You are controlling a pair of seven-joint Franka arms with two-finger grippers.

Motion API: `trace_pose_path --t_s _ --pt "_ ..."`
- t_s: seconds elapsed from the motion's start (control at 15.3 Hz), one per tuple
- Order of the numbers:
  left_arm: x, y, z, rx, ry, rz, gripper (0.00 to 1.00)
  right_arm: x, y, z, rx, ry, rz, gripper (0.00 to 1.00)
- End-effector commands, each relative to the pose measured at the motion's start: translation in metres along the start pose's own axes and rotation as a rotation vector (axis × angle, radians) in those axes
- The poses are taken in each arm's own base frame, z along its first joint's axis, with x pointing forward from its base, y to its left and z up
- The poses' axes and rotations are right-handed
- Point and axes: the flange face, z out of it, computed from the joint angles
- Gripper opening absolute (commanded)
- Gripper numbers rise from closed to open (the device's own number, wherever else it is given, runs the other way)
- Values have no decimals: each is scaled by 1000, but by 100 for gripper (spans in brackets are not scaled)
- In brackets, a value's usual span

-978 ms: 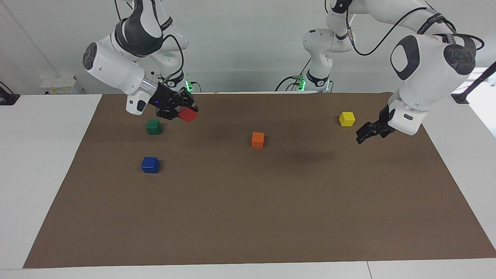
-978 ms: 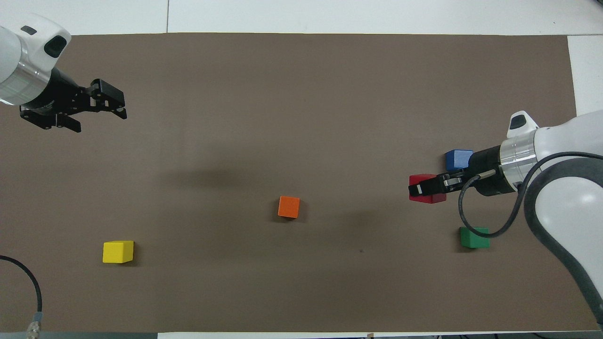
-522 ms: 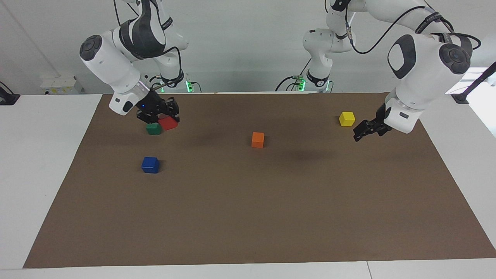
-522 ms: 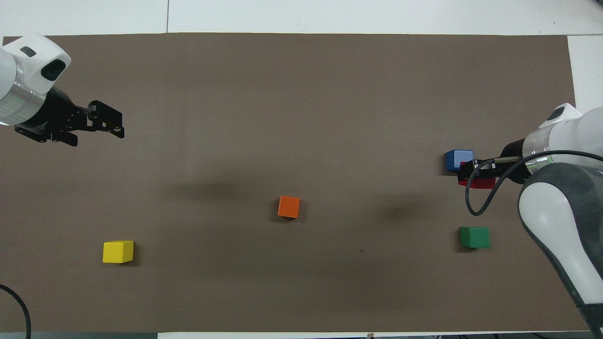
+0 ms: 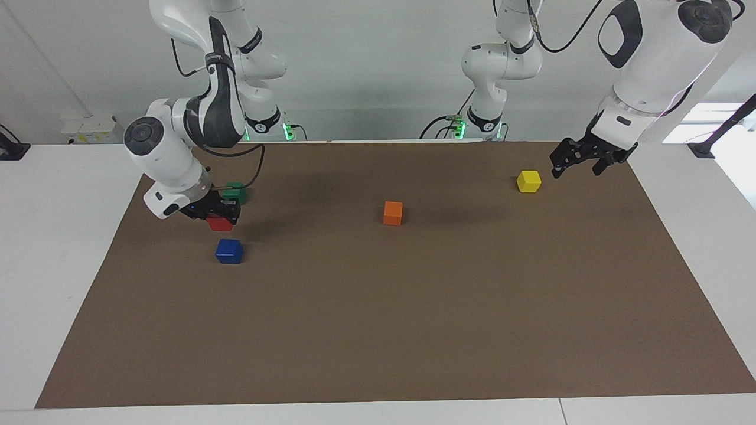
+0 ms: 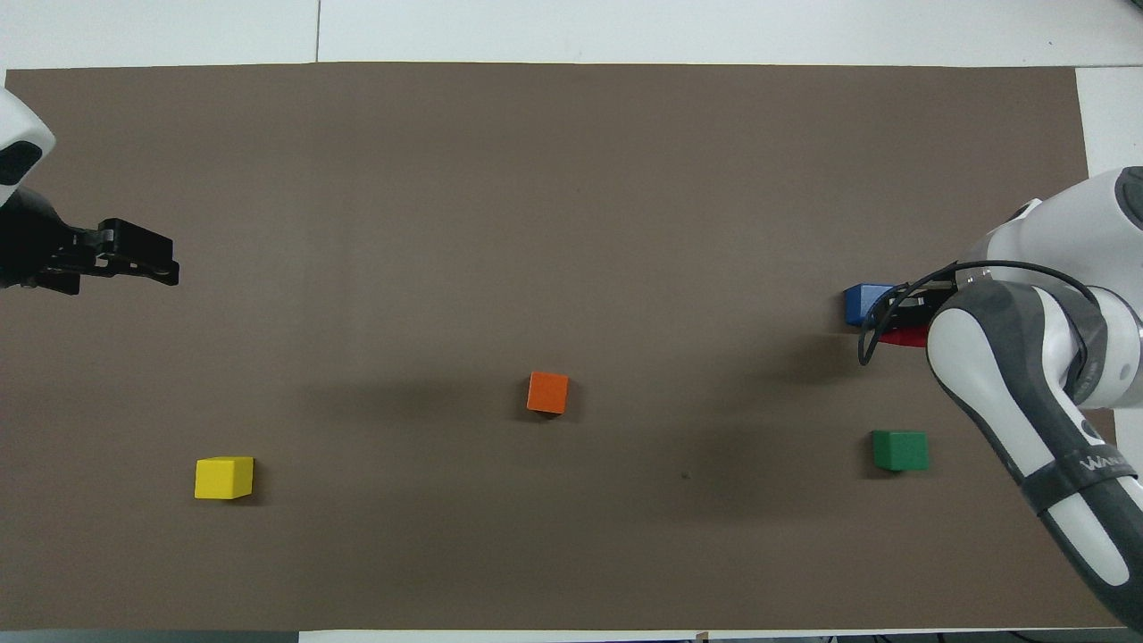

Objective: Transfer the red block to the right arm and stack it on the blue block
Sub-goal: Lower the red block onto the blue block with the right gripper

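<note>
The red block, now held low over the mat, will be released by my right gripper, flat on the top side of the blue block (image 6: 885, 298).
My right gripper (image 5: 221, 217) is shut on the red block (image 5: 220, 224) and holds it low over the mat, between the green block and the blue block (image 5: 229, 251). The red block does not touch the blue block. In the overhead view only a sliver of the red block (image 6: 904, 336) shows beside the blue block (image 6: 863, 302); the right arm hides the gripper there. My left gripper (image 5: 582, 160) is open and empty, up in the air beside the yellow block, and also shows in the overhead view (image 6: 134, 261).
A green block (image 5: 237, 192) (image 6: 899, 449) lies by the right arm, partly hidden in the facing view. An orange block (image 5: 393, 212) sits mid-mat. A yellow block (image 5: 528, 181) lies toward the left arm's end. All rest on a brown mat (image 5: 413, 330).
My right gripper has carried the red block down from nearer mid-mat to just by the blue block. My left gripper has risen and drawn back toward its own end.
</note>
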Motion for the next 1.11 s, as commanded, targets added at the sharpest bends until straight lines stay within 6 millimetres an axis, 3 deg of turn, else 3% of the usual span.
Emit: trace_pose_path --t_s 0.0,0.39,1.04 --pt "-3 -6 6 25 3 18 100 10 2 4 -35 26 15 0" --pt "-5 -7 5 27 -5 27 100 30 2 20 -28 49 30 0" --pt "-5 -17 0 27 11 9 100 38 -3 36 49 43 70 0"
